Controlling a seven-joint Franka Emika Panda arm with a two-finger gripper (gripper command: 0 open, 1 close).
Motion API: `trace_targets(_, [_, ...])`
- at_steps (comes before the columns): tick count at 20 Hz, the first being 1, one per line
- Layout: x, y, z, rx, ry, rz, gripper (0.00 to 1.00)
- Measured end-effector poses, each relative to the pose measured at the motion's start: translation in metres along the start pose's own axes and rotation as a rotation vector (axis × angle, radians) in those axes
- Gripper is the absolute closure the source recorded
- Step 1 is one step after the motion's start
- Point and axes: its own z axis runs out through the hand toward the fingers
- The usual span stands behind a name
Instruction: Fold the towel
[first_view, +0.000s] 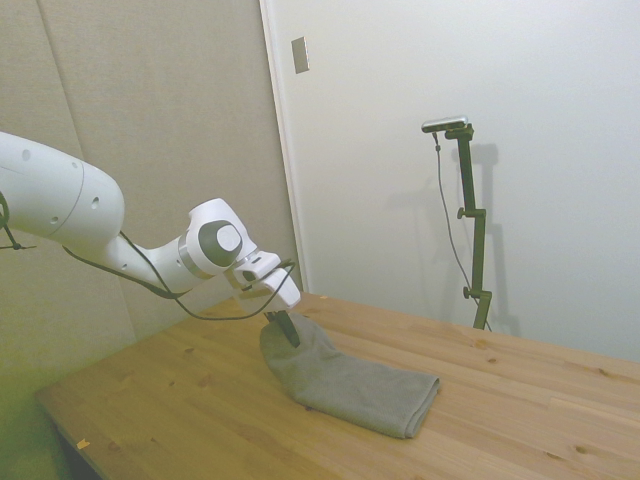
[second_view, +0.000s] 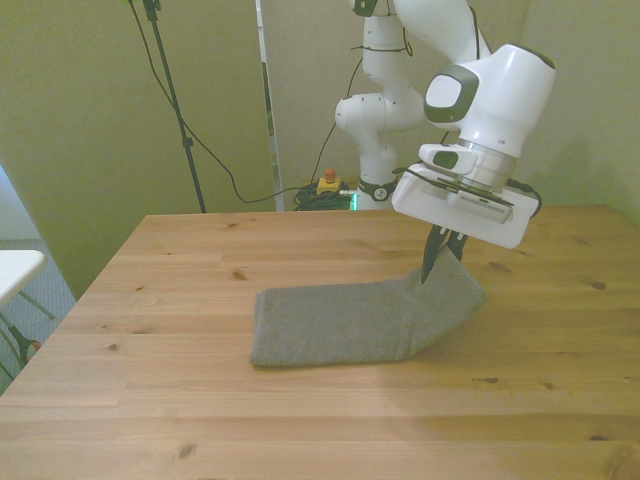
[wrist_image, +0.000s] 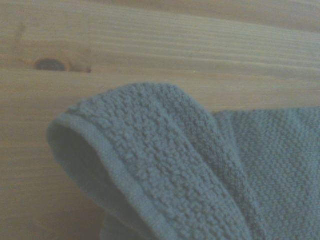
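Note:
The robot's gripper needs to let go of the towel's raised end on top of the towel's flat end (second_view: 268, 295), by the towel's far corner.
The grey-olive towel (second_view: 345, 322) lies on the wooden table (second_view: 300, 420), one end flat toward the front view's left. Its other end is lifted into a peak at the front view's right. My gripper (second_view: 440, 258) is shut on that raised end, its dark fingers pinching the cloth a little above the tabletop. From the side, the towel (first_view: 350, 385) slopes down from my gripper (first_view: 285, 328) to the flat part. The wrist view shows the towel's hemmed edge (wrist_image: 150, 165) hanging curled over the wood.
Bare wooden tabletop (first_view: 180, 400) surrounds the towel on all sides. A dark stand with cables (second_view: 175, 100) rises behind the table at the front view's left. The table's near edge is out of sight below the bottom of the front view.

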Motion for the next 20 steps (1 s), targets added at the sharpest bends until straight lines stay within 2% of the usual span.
trace_targets(6, [0.06, 0.044, -0.009, 0.044, -0.087, 0.069, 1.0])
trace_targets(11, [0.099, 0.079, -0.015, 0.074, -0.11, 0.118, 1.0])
trace_targets(20, [0.17, 0.151, 0.03, 0.104, -0.2, 0.229, 1.0])
